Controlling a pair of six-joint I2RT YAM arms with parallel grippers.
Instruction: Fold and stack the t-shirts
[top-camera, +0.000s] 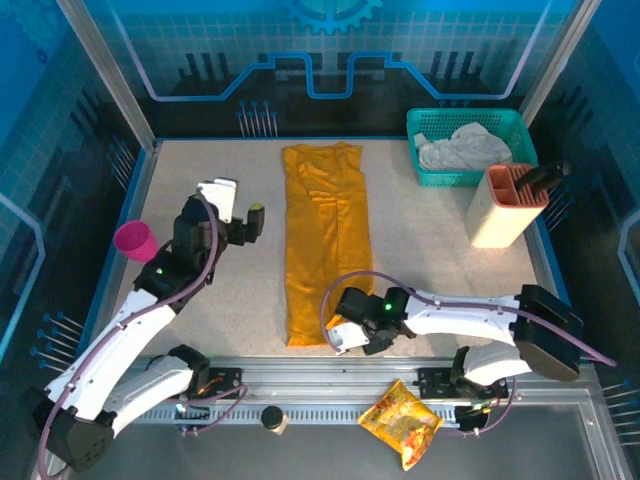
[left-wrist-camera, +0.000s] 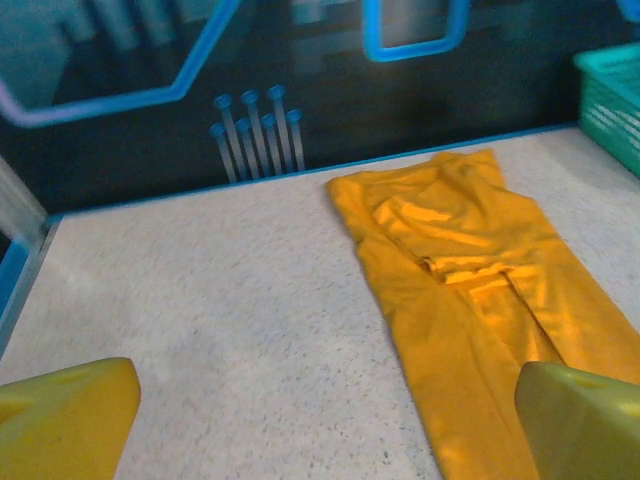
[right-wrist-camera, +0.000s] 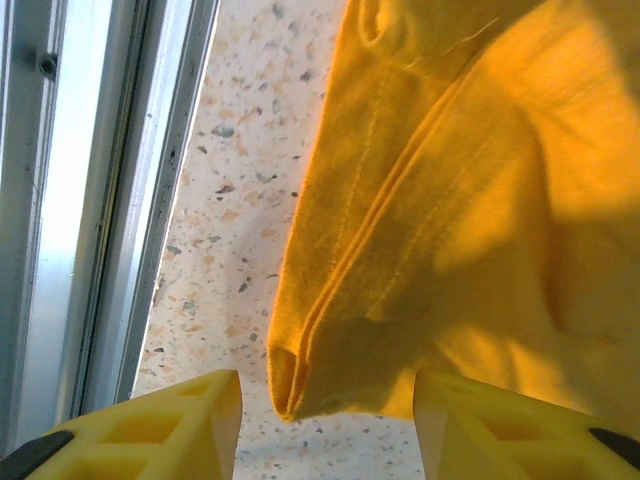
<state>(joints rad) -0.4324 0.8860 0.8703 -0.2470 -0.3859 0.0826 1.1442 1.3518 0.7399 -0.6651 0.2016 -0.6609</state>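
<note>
The t-shirt's folded hem corner sits shallow at my right fingertips, so I need to reach deeper and pinch its layers (right-wrist-camera: 322, 350) before folding the hem up.
One orange-yellow t-shirt (top-camera: 325, 235) lies down the middle of the table, folded lengthwise into a long narrow strip with its collar end at the back. My left gripper (top-camera: 240, 205) hovers open to the left of the shirt's upper half. In the left wrist view its yellow fingers (left-wrist-camera: 70, 415) stand wide apart over bare table, and the t-shirt (left-wrist-camera: 470, 290) lies to the right. My right gripper (top-camera: 345, 335) sits at the shirt's near right corner. In the right wrist view the jaws are apart, with the t-shirt's (right-wrist-camera: 450, 200) folded hem corner hanging loose between the fingertips (right-wrist-camera: 205, 420).
A teal basket (top-camera: 500, 122) at the back right holds a crumpled pale cloth (top-camera: 462, 148). In front of it stands a beige holder (top-camera: 500, 210). A pink cup (top-camera: 135, 241) stands at the left edge. A snack packet (top-camera: 402, 420) lies on the near metal rail (top-camera: 330, 372).
</note>
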